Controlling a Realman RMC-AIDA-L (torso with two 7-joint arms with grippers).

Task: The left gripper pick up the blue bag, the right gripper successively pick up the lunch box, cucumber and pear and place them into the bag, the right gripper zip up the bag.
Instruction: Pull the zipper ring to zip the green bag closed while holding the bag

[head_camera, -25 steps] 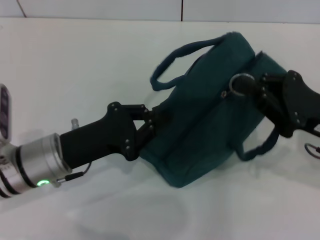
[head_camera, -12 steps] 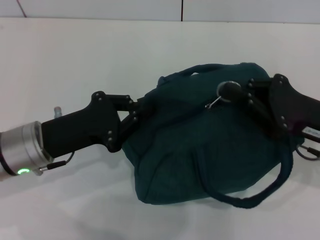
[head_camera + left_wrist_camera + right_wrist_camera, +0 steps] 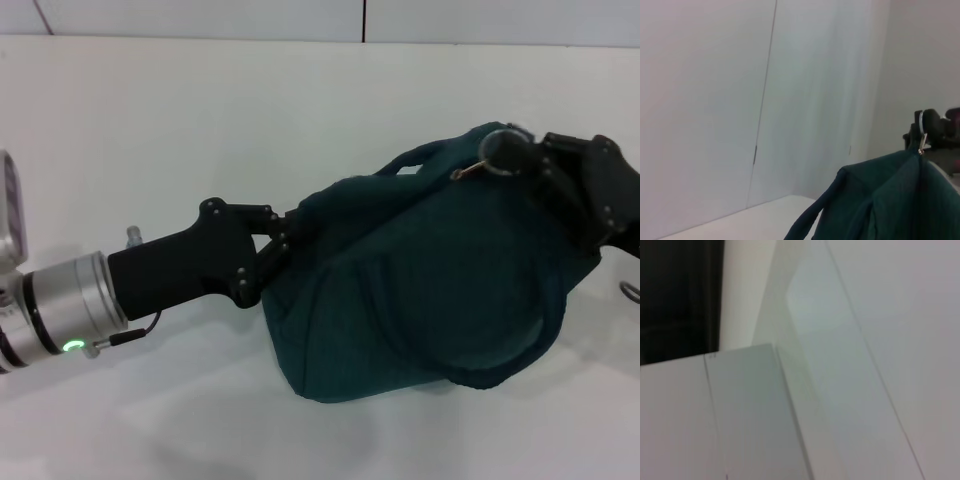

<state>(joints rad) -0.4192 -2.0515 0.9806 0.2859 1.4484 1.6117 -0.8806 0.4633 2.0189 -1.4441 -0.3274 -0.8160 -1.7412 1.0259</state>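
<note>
The blue bag's top bunches up and slants toward the ring pull, so the robot's left gripper needs to keep hold of the bag's gathered end (image 3: pixel 322 208) and keep the top pulled straight for zipping.
The blue bag (image 3: pixel 430 300) bulges and lies on its side on the white table, right of centre in the head view. My left gripper (image 3: pixel 285 245) is shut on the bag's left end. My right gripper (image 3: pixel 515 160) is shut on the zipper's metal ring pull (image 3: pixel 490 160) at the bag's top right. The left wrist view shows the bag's top (image 3: pixel 885 205), one handle (image 3: pixel 812 217), and the ring pull (image 3: pixel 922 131) in the right gripper's fingers (image 3: pixel 940 129). The lunch box, cucumber and pear are out of view.
The white table (image 3: pixel 200 130) spreads around the bag. A wall seam (image 3: pixel 364 20) runs behind it. The right wrist view shows only pale wall panels (image 3: pixel 850 365) and a dark gap (image 3: pixel 675 295).
The bag has shifted and rolled between frames. My right gripper moved right and up with the ring pull. My left gripper kept its hold and drifted slightly right.
</note>
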